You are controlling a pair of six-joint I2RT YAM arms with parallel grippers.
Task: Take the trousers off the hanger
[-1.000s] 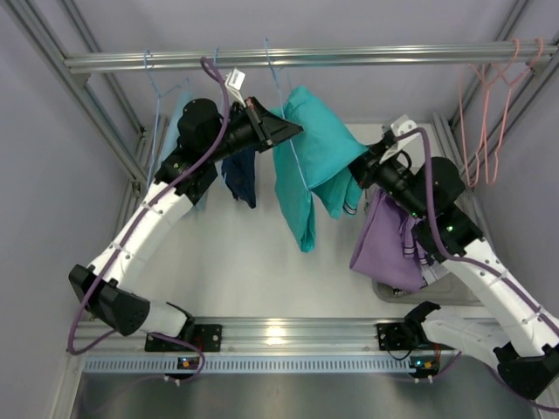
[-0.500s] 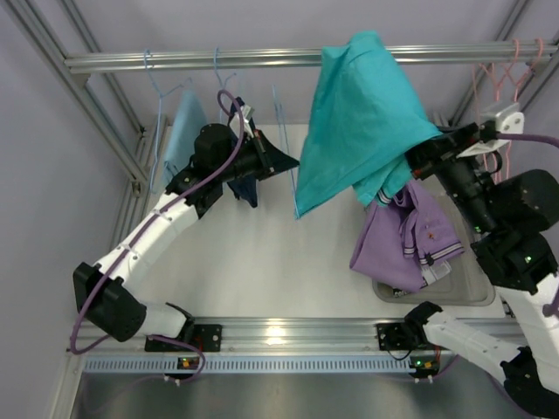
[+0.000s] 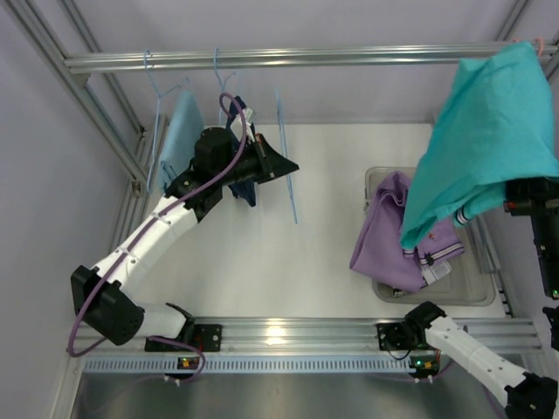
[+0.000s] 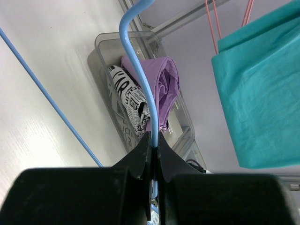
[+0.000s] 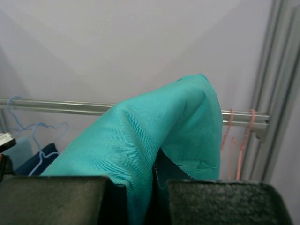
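I should drop the teal trousers with my right gripper in the clear bin, partly over the purple garment (image 3: pixel 422 244).
The teal trousers (image 3: pixel 489 131) hang free at the far right, off the hanger, above the grey bin. My right gripper (image 5: pixel 159 180) is shut on a fold of the trousers (image 5: pixel 154 131); in the top view the cloth hides its fingertips. The hanger the trousers came off is a bare light-blue wire one (image 3: pixel 291 199), left of centre below the rail. My left gripper (image 3: pixel 284 166) is shut on its wire. In the left wrist view the blue wire (image 4: pixel 136 61) runs up out of the closed left gripper (image 4: pixel 153 140), with the trousers (image 4: pixel 262 93) at the right edge.
A clear bin (image 3: pixel 476 297) at the right holds a purple garment (image 3: pixel 384 236) and a printed one. Empty pink wire hangers (image 3: pixel 534 44) hang at the rail's right end. On the rail (image 3: pixel 262 58) at the left, blue hangers carry a light-blue garment (image 3: pixel 179 131) and a navy one (image 3: pixel 244 188).
My right arm swung up and far to the right, pulling the trousers off the blue hanger. The left gripper kept hold of the hanger, which now hangs bare.
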